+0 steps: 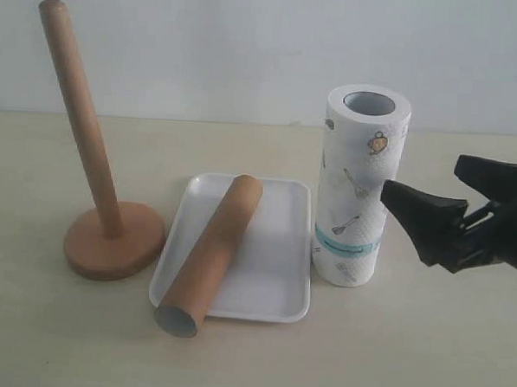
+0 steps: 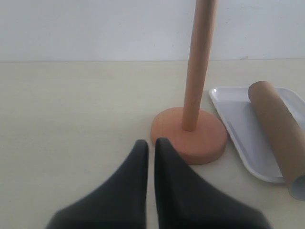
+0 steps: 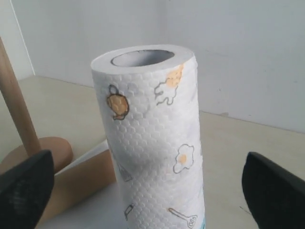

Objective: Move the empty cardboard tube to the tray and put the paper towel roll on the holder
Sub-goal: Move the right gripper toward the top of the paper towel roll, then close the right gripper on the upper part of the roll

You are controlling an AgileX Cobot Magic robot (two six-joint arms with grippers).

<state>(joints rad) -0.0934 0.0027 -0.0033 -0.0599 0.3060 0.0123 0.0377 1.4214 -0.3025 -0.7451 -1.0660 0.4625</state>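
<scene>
The fingers of my right gripper will close around the upper part of the paper towel roll point(image 1: 355, 183) point(image 3: 155, 143), at a spot that is well above its blue stripe.
The empty cardboard tube point(image 1: 210, 256) lies slantwise in the white tray point(image 1: 276, 272), its near end sticking out over the front rim. The paper towel roll point(image 1: 360, 186) stands upright on the table just right of the tray. The wooden holder point(image 1: 109, 238) stands left of the tray, its dowel bare. My right gripper point(image 1: 421, 176) is open at the roll's right side. In the right wrist view the roll point(image 3: 152, 124) stands ahead, between the open fingers of my right gripper point(image 3: 147, 156), with both fingers apart from it. My left gripper point(image 2: 151, 143) is shut on nothing, well back from the holder and high above the table point(image 2: 188, 136).
A white wall runs behind the beige table. In the left wrist view the tray point(image 2: 238, 119) and the tube point(image 2: 276, 124) lie beside the holder. The left gripper does not show in the exterior view.
</scene>
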